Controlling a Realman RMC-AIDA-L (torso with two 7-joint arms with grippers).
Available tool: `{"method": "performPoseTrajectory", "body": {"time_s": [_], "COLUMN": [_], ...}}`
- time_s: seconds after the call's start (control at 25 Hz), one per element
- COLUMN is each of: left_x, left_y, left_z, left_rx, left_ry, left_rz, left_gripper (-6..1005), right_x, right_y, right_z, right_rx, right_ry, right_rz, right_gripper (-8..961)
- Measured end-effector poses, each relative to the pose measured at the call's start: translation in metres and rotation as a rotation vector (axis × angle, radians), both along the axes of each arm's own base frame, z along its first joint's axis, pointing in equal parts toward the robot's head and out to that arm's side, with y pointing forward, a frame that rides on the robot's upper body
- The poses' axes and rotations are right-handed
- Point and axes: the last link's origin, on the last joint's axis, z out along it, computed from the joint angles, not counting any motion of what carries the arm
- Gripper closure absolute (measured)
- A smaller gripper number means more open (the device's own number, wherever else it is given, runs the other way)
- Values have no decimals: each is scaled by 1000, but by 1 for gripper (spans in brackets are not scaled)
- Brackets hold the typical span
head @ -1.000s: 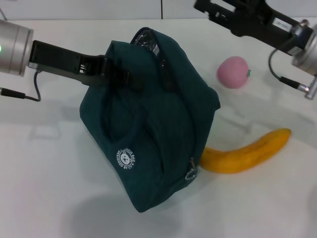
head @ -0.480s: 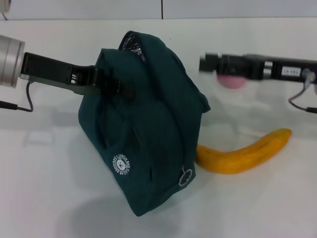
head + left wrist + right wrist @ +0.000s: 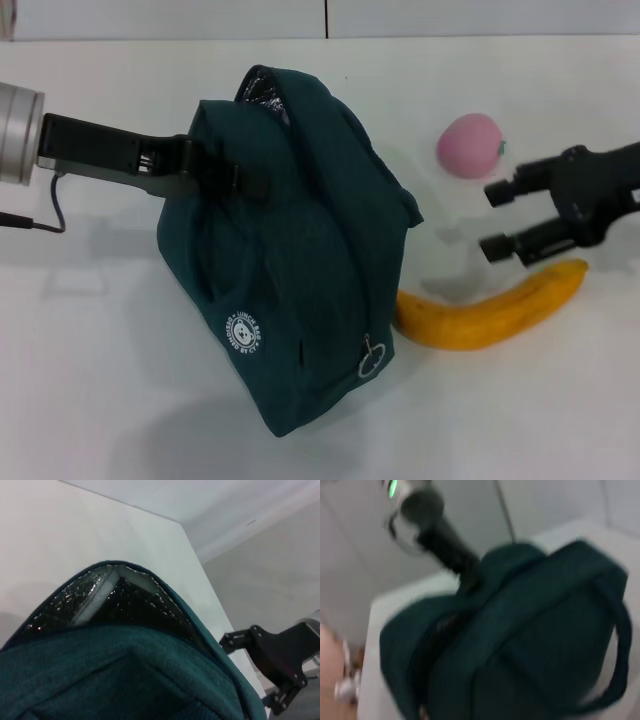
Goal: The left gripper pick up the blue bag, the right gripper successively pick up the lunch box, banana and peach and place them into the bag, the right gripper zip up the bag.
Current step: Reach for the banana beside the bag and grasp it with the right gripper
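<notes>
I need to next close my right gripper around the middle part [image 3: 507, 316] of the banana beside the blue bag.
The blue bag [image 3: 300, 250] hangs tilted over the table, its top open and the silver foil lining [image 3: 115, 597] showing. My left gripper [image 3: 215, 175] is shut on the bag's upper left side by the handle and holds it up. My right gripper [image 3: 493, 220] is open and empty to the right of the bag, its fingers pointing toward the bag, between the peach [image 3: 470, 145] and the banana [image 3: 490, 308]. It also shows in the left wrist view [image 3: 272, 657]. The peach and the banana lie on the table. The lunch box is out of view.
The white table [image 3: 100, 380] has a wall along its far edge. The right wrist view shows the bag [image 3: 520, 645] with the left arm [image 3: 440, 542] behind it, blurred.
My right arm has swung down from above the table's far right to just over the banana, below the peach. The bag has shifted slightly left in my left gripper's hold.
</notes>
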Motion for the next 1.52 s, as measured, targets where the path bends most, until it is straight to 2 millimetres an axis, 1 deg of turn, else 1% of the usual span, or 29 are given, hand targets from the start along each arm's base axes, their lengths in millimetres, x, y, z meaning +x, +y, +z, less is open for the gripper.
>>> {"method": "performPoseTrajectory", "body": {"time_s": [0.08, 0.2, 0.36, 0.44, 0.64, 0.92, 1.08, 1.2, 1.52], "left_x": [0, 1, 2, 3, 5, 4, 6, 6, 6], "left_y": [0, 1, 2, 2, 2, 0, 0, 0, 1], "left_z": [1, 1, 1, 1, -1, -3, -7, -6, -5], "left_rx": [2, 3, 4, 4, -1, -2, -18, -19, -16], "left_ry": [-2, -3, -4, -5, -11, -17, -66, -77, -76], "left_rz": [3, 4, 1, -1, -3, 3, 5, 6, 5], "left_gripper": [957, 957, 956, 956, 955, 954, 954, 954, 953], "right_x": [-1, -5, -18, -27, -40, -45, -47, -47, -44], "right_y": [-1, -2, -12, -15, -15, -12, -11, -10, -7], "right_z": [2, -1, -14, -20, -32, -48, -55, -62, -77], "right_rx": [-25, -63, -157, -168, -161, -144, -133, -126, -138], "right_ry": [-82, -179, -341, -431, -574, -636, -654, -678, -732], "right_rz": [36, 64, 148, 191, 258, 308, 335, 360, 396], "right_gripper": [133, 139, 145, 149, 158, 170, 177, 182, 196]}}
